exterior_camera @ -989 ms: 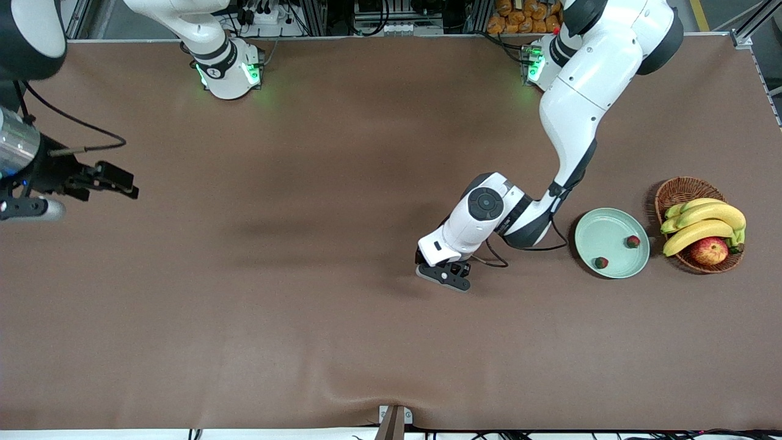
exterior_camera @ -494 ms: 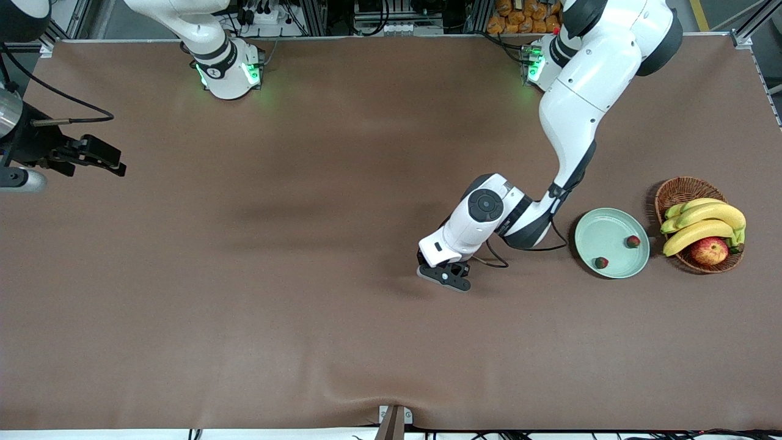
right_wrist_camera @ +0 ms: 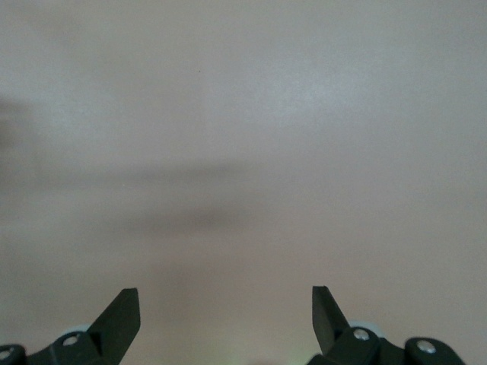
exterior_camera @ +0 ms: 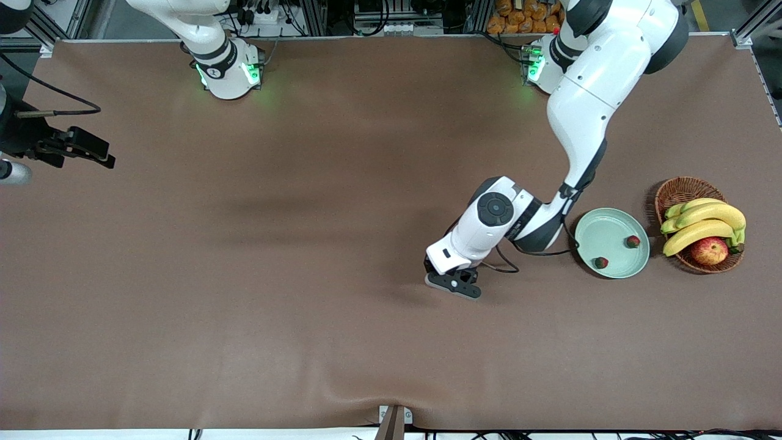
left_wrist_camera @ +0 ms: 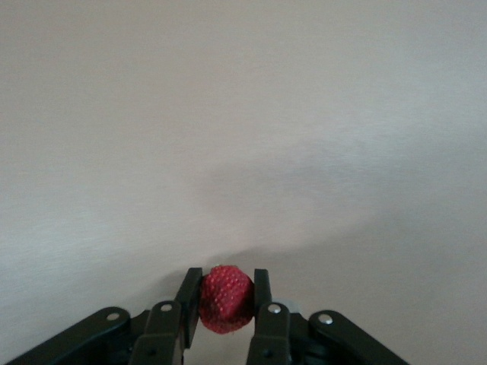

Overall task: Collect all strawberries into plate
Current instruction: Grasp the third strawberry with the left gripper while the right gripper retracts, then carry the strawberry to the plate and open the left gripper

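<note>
The dark-red strawberry, now held low over the brown tablecloth, will go down on the mint-green plate [exterior_camera: 592, 222] from my left gripper, by the rim farthest from the basket.
My left gripper [exterior_camera: 453, 284] is shut on a dark-red strawberry [left_wrist_camera: 226, 298], held between its fingers low over the brown tablecloth, apart from the plate on the side toward the right arm's end. The hand hides this berry in the front view. The pale mint-green plate [exterior_camera: 602, 227] holds two more strawberries, one [exterior_camera: 633, 241] by the rim next to the basket, one [exterior_camera: 602, 263] by the rim nearest the front camera. My right gripper [exterior_camera: 91, 148] is open and empty [right_wrist_camera: 226, 312], up over the table's edge at the right arm's end.
A brown wicker basket [exterior_camera: 678, 189] with bananas [exterior_camera: 705, 223] and a red-yellow apple [exterior_camera: 709, 250] stands beside the plate, toward the left arm's end. The left arm's forearm [exterior_camera: 580, 122] stretches from its base down to the plate's edge. A brown cloth covers the table.
The left gripper has shifted a little toward the plate and the front camera with the strawberry in it. The right gripper has drawn back toward the table's end and away from the camera.
</note>
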Available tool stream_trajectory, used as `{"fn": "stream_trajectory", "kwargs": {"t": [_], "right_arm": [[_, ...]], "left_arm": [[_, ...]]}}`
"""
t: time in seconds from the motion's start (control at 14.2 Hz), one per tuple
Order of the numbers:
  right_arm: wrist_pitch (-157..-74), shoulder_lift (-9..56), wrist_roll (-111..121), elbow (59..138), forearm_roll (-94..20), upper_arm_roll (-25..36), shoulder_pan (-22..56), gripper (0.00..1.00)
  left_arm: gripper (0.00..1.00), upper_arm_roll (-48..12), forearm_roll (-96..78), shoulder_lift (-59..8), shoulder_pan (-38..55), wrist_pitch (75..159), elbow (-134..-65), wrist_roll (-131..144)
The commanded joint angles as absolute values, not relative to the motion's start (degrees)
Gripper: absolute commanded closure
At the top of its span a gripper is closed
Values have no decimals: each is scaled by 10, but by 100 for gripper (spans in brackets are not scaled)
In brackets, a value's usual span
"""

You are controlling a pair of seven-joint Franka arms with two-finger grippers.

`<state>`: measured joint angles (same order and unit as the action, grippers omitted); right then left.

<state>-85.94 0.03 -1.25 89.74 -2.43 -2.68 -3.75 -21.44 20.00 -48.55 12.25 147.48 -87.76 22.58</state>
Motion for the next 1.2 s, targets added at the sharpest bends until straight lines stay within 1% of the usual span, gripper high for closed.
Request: {"fn": "stream_trajectory", "kwargs": {"t": [0.0, 0.14, 0.78, 0.92, 1.13], "right_arm": [[-859, -25, 4, 923, -20, -42, -60, 0], [-856, -26, 4, 923, -20, -42, -57, 0], [-844, -40, 32, 914, -11, -35, -62, 0], [-844, -40, 31, 913, -9, -35, -64, 0], [-844, -31, 27, 897, -9, -35, -67, 0]], "left_arm": [[100, -218, 211, -440, 113, 1413, -894, 236], [100, -218, 211, -417, 90, 1388, -920, 229], [100, -227, 212, -291, -19, 1388, -1104, 162], [100, -246, 212, -273, -68, 1389, -1135, 129], [100, -306, 212, -245, -168, 1388, -1178, 88]]}}
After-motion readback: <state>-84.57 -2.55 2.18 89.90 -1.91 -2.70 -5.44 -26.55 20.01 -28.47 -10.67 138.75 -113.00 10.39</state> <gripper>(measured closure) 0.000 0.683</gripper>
